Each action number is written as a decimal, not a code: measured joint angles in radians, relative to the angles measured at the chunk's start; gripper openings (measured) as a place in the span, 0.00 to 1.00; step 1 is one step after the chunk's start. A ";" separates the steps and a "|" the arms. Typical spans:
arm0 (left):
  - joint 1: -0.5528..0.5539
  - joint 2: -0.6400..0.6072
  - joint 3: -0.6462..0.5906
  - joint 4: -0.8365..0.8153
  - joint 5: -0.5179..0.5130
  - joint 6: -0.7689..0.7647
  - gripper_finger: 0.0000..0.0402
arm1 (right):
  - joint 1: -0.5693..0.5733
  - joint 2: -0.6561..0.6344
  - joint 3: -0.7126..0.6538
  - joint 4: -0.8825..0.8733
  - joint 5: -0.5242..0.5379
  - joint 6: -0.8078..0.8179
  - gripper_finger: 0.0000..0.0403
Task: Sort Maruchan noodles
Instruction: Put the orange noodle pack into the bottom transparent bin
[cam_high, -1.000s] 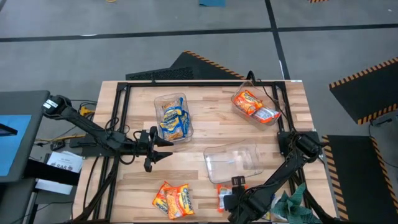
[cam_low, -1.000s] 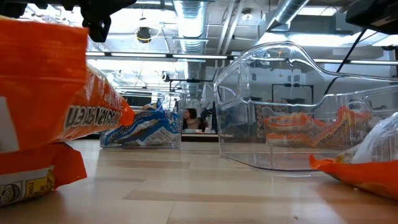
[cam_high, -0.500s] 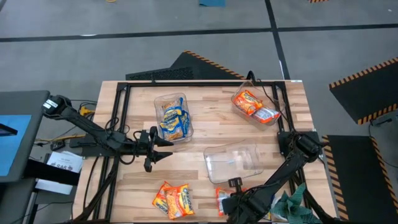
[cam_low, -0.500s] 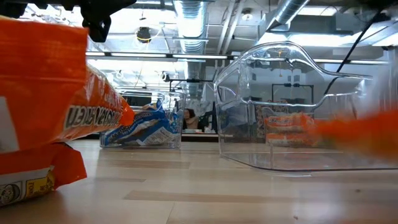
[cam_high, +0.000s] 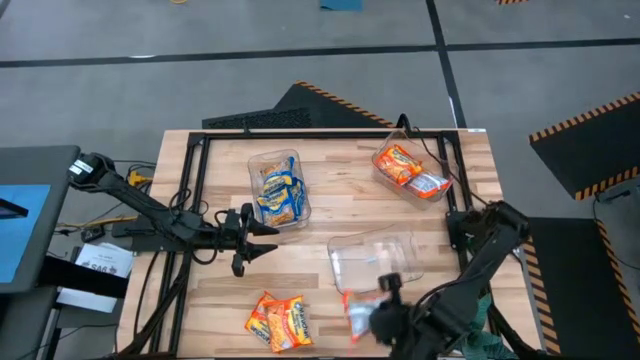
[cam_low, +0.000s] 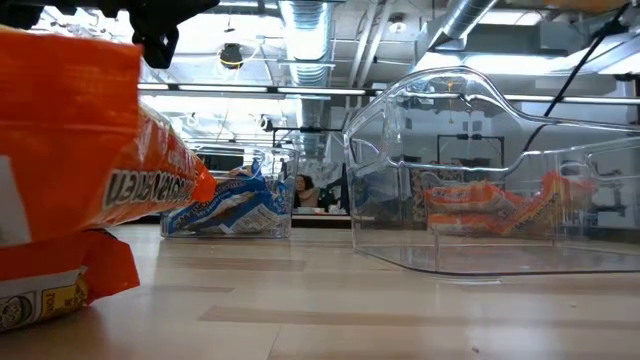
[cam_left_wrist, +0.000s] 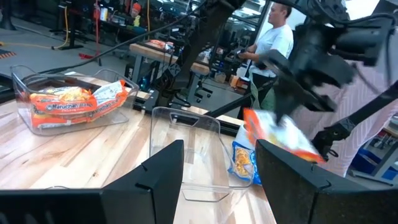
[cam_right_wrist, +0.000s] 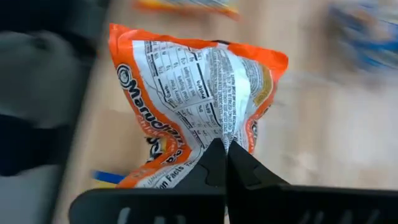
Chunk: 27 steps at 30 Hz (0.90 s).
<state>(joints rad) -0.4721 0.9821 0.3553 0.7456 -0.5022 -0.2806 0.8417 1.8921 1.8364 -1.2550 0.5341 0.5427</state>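
My right gripper is going to release the orange and silver-white packet near the middle of the empty clear bin (cam_high: 383, 268).
My right gripper (cam_high: 378, 312), near the table's front edge, is shut on an orange and silver-white Maruchan noodles packet (cam_right_wrist: 199, 99), just in front of an empty clear bin (cam_high: 375, 262). Two orange-yellow packets (cam_high: 278, 322) lie flat on the table at the front. A far bin (cam_high: 278, 187) holds yellow and blue packets, and another (cam_high: 410, 170) holds orange ones. My left gripper (cam_high: 252, 236) hovers open at centre left and holds nothing. My right gripper pinches the packet between its two fingertips (cam_right_wrist: 214, 163), on the printed back side at the middle seam near one short edge (cam_right_wrist: 225, 138). The fingers come slanting from above. The packet is lifted clear of the table and no longer shows in the low view.
A green cloth (cam_high: 470, 330) lies at the front right corner. A black frame (cam_high: 190, 200) runs around the table top. A blue packet (cam_left_wrist: 242, 162) lies on the table below the held one. A person (cam_left_wrist: 273, 37) stands in the room beyond the table.
My right gripper has shut on the orange and silver-white packet and raised it. The packet lay on the table a second ago and now hangs clear, gone from the low view.
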 joint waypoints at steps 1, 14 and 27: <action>0.000 0.000 0.000 0.000 0.000 0.000 0.47 | 0.002 -0.010 0.000 -0.048 0.026 0.034 0.02; 0.000 0.000 0.000 0.000 0.001 -0.002 0.47 | 0.008 -0.043 -0.131 -0.310 0.097 0.269 0.02; 0.000 0.000 0.000 0.003 0.002 -0.004 0.47 | -0.104 -0.319 -0.447 -0.067 -0.018 0.142 0.02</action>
<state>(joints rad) -0.4718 0.9820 0.3553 0.7486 -0.4998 -0.2848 0.7380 1.5730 1.3897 -1.3222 0.5165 0.6850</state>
